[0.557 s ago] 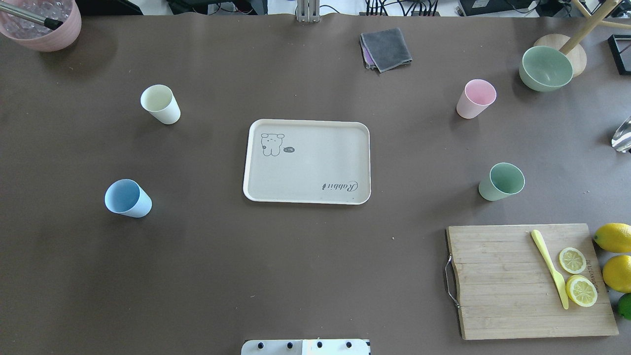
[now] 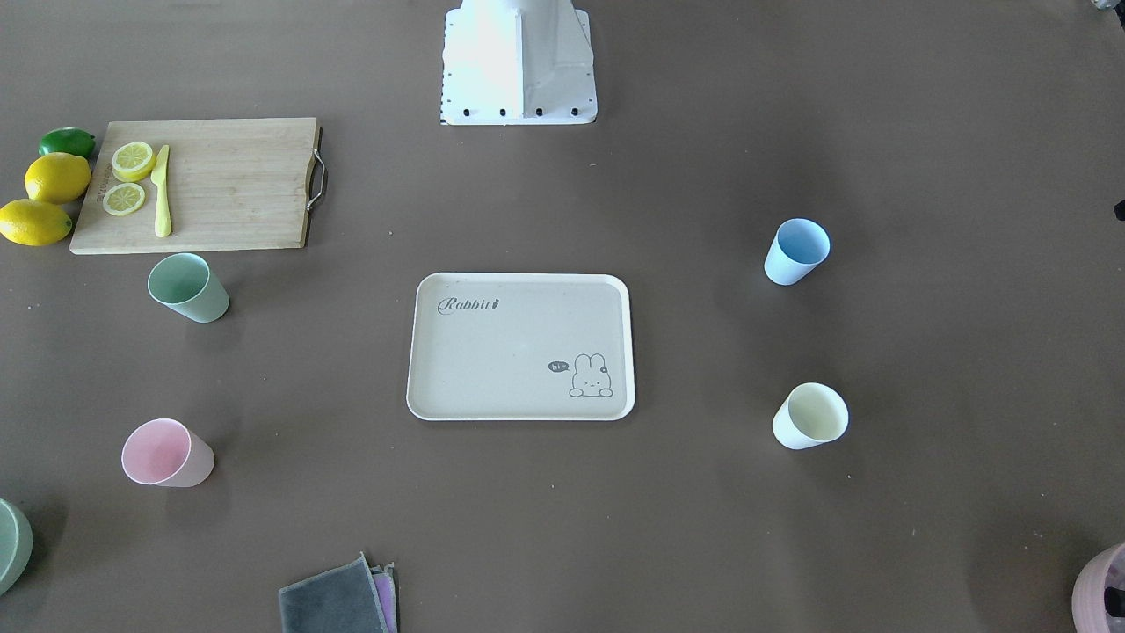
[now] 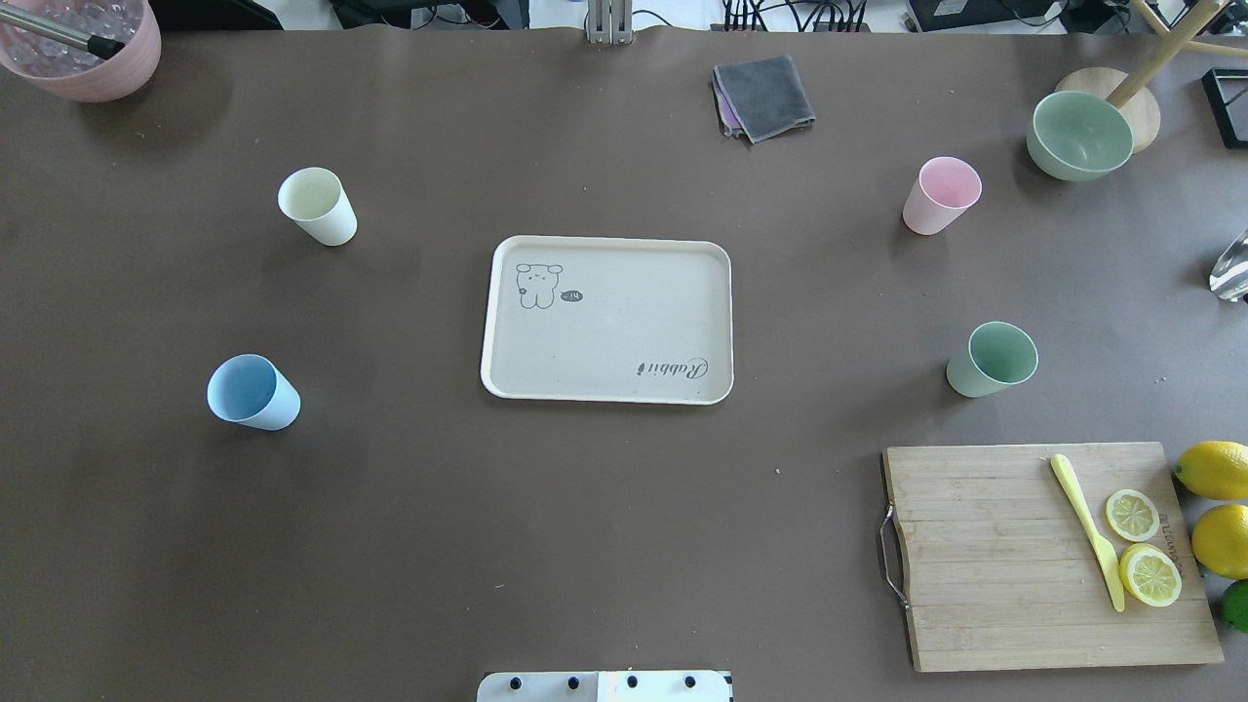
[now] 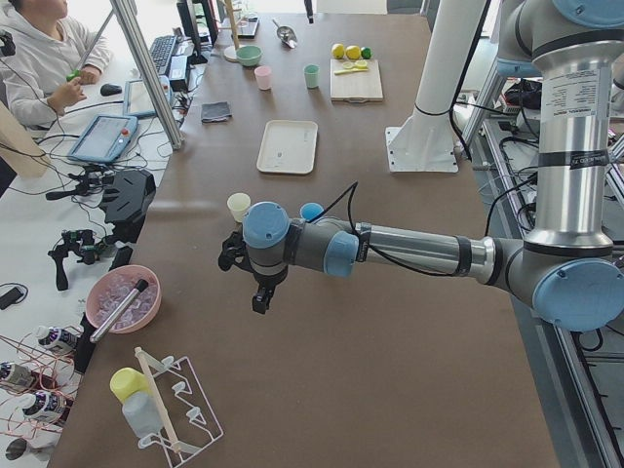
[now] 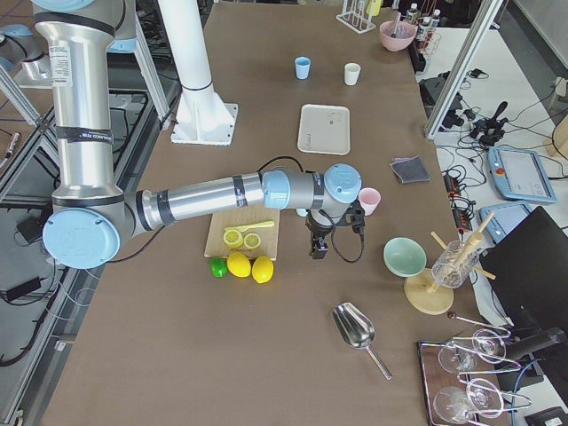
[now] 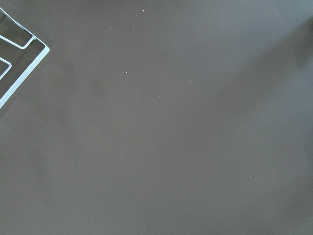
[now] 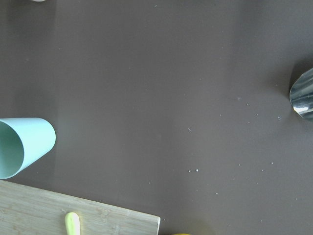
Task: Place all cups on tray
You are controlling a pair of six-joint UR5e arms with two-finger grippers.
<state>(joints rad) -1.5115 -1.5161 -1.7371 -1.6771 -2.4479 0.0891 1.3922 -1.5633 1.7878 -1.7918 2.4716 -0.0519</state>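
The green cup beside the cutting board is next for my right gripper, which should go there and close on the cup's rim (image 2: 151, 283) (image 7: 23, 153), on the side away from the tray.
The beige Rabbit tray (image 3: 624, 322) lies at the table's middle with nothing on it; it also shows in the front view (image 2: 518, 352). Four cups stand upright on the table around it: cream-yellow (image 3: 317, 206) and light blue (image 3: 252, 392) on the left, pink (image 3: 940, 195) and sage green (image 3: 991, 359) on the right. The green cup also shows at the right wrist view's left edge (image 7: 24, 147). My left gripper (image 4: 259, 292) hangs over bare table beyond the left cups. My right gripper (image 5: 318, 247) hangs beside the pink cup (image 5: 369, 201). I cannot tell whether either is open or shut.
A wooden cutting board (image 3: 975, 575) with lemon slices and a yellow knife lies front right, with lemons (image 3: 1214, 470) beside it. A green bowl (image 3: 1079, 135), a grey cloth (image 3: 763, 96) and a mauve pot (image 3: 83, 49) stand at the back. A wire rack corner (image 6: 19, 63) shows.
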